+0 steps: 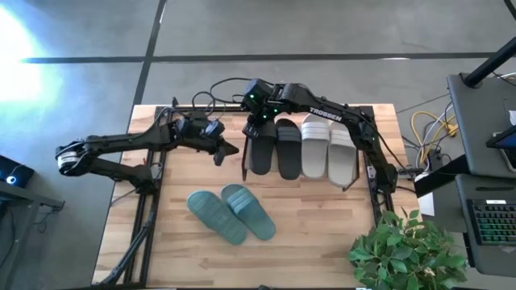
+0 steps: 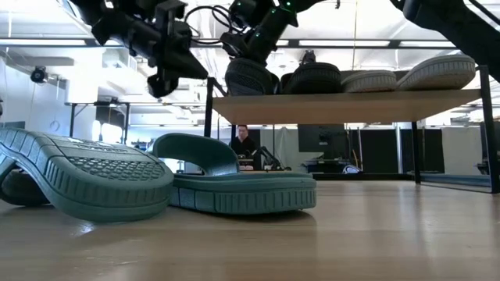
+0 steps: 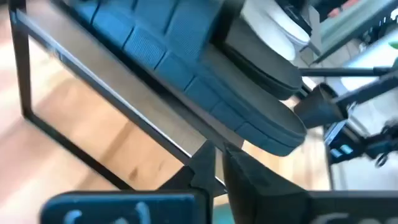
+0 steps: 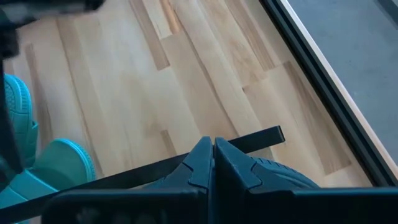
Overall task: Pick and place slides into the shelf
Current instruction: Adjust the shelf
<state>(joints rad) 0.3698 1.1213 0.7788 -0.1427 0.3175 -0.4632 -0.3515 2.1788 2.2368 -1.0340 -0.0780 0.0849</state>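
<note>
My left gripper should open, as it is shut in the air beside the shelf's side bar, and then move over to grip that bar (image 1: 245,153).
The shelf (image 1: 244,163) (image 2: 351,107) stands on the table's far half. Two black slides (image 1: 276,147) and two white slides (image 1: 327,150) lie side by side on its board. The teal pair (image 1: 231,214) (image 2: 234,187) lies on the table nearer me, one slide tipped so that its sole shows. My right gripper (image 1: 256,122) (image 4: 213,146) is shut at the far end of the leftmost black slide (image 2: 250,78). My left gripper (image 1: 228,151) (image 3: 216,158) is shut and hovers just left of the shelf's left edge, touching nothing. My right gripper comes from above, pointing down. Its shut fingertips (image 4: 205,155) stand at the far end of the leftmost black slide (image 4: 273,174), beside the shelf's frame bar. The fingers hide the spot, so I cannot tell whether they press on it. The slide lies flat on the board.
A potted plant (image 1: 403,250) sits at the table's near right corner. Cables (image 1: 210,97) trail along the far edge behind the arms. A keyboard and equipment (image 1: 492,221) stand right of the table. A person (image 2: 244,144) shows in the room beyond. Bare wood lies under the shelf.
</note>
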